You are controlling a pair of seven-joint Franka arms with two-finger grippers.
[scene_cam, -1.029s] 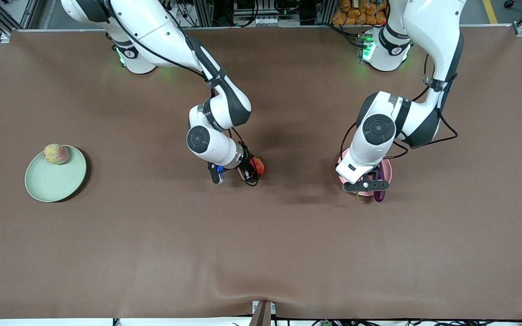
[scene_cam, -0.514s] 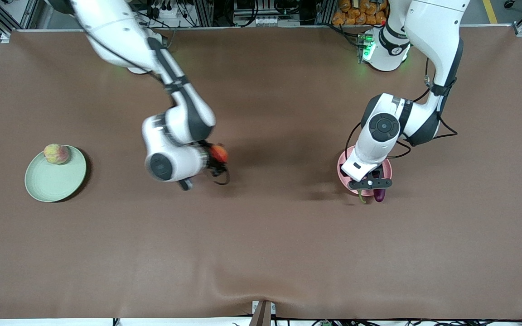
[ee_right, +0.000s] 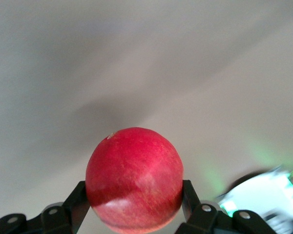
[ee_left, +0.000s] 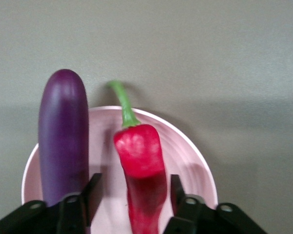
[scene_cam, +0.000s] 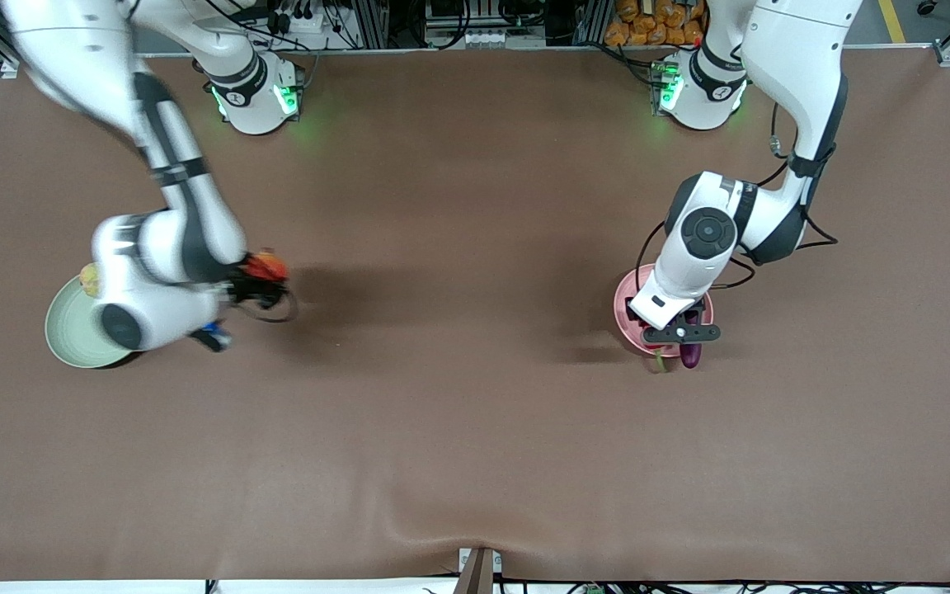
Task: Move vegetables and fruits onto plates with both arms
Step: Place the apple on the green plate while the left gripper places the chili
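Note:
My right gripper will release the apple on the pale green plate (scene_cam: pixel 119 310), next to the peach. The apple is held in the air beside that plate.
My right gripper (scene_cam: pixel 254 279) is shut on the round red apple (scene_cam: pixel 266 266), held in the air beside the pale green plate (scene_cam: pixel 67 334); the fruit fills the right wrist view (ee_right: pixel 134 178) between the fingers (ee_right: pixel 77 200). The peach (scene_cam: pixel 89 279) lies on the green plate, mostly hidden by the right arm. My left gripper (scene_cam: pixel 678 334) is open over the pale pink plate (scene_cam: pixel 625 299). In the left wrist view the red chili (ee_left: pixel 139 161) lies on the pink plate (ee_left: pixel 188 153) between the open fingers (ee_left: pixel 94 192), with gaps on both sides. The purple eggplant (ee_left: pixel 63 131) lies beside it, overhanging the rim (scene_cam: pixel 690 356).
The brown table cover (scene_cam: pixel 475 429) stretches between the two plates. The arm bases (scene_cam: pixel 256 99) stand along the table's edge farthest from the front camera. A small bracket (scene_cam: pixel 479 569) sits at the edge nearest the front camera.
My right arm has swung with the apple from the table's middle toward the green plate, now covering part of it. My left gripper has stayed over the pink plate, shifting only slightly.

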